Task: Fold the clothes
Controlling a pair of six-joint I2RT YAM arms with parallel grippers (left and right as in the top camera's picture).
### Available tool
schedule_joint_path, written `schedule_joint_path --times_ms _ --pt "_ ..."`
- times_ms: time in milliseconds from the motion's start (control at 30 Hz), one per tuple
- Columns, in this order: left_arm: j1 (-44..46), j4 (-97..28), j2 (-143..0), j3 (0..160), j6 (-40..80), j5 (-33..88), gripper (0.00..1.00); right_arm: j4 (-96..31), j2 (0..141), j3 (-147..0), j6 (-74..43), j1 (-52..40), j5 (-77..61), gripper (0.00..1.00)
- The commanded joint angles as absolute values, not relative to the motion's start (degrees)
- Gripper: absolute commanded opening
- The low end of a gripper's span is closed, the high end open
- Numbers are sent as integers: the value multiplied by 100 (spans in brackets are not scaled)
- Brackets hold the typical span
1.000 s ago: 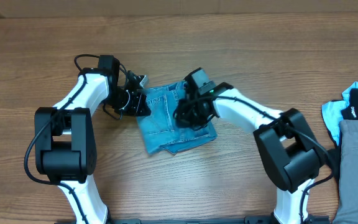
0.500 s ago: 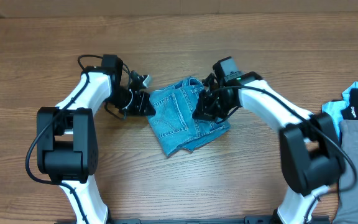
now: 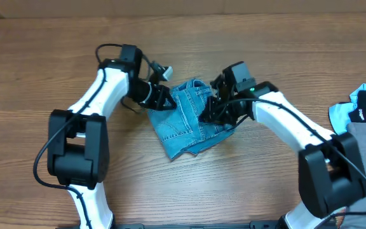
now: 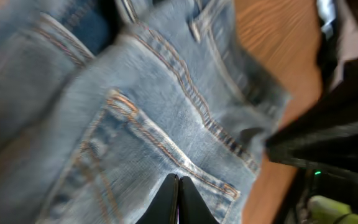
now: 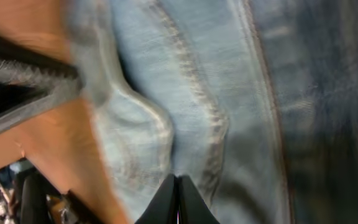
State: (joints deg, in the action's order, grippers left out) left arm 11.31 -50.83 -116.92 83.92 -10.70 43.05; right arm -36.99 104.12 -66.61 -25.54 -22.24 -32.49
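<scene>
The shut fingers of my left gripper are hovering above the jeans by the back pocket. I need to open them and take hold of the jeans' side edge (image 3: pixel 154 120) before I carry the jeans aside.
The light-blue denim jeans (image 3: pixel 184 124) lie folded into a small bundle at the table's middle. My left gripper (image 3: pixel 165 102) is at the bundle's upper left edge. In the left wrist view its fingers (image 4: pixel 179 182) are shut together, tips above the denim by a stitched back pocket (image 4: pixel 142 134). My right gripper (image 3: pixel 210 116) is over the bundle's right side. In the right wrist view its fingers (image 5: pixel 176 180) are shut together, tips on a seam of the jeans (image 5: pixel 229 93). No cloth shows between either pair of fingers.
A plain grey garment (image 3: pixel 364 172) lies at the right edge, with black and pale-blue garments (image 3: pixel 361 105) just behind it. Bare wooden table (image 3: pixel 246 51) surrounds the jeans.
The jeans slid right with my right gripper, then stopped. My left gripper followed to the right and now hovers over the bundle's upper left edge.
</scene>
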Motion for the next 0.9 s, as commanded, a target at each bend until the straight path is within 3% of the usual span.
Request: schedule_joint_path --times_ms 0,167,367,500,733,867 --pt "1243 -5068 -11732 8202 -1155 3673 6 -3361 10685 -6149 -3402 -2281 -3153 4" --pt "1160 -5043 -11732 8184 -1050 3404 14 -3059 10794 -5605 -4383 -2239 -2790 4" --pt "690 -5577 -11730 8602 -696 3736 20 -3030 10794 -5561 -4416 -2215 -2939 4" --pt "281 -6313 -11730 8903 -532 3854 37 -3028 10794 -5561 -4414 -2215 -2963 4" --pt "-64 -6514 -11732 8558 -530 3859 80 -3002 10794 -5561 -4414 -2215 -2963 4" --pt "5 -6101 -11732 7972 -290 4128 88 -3002 10794 -5561 -4412 -2215 -2963 4"
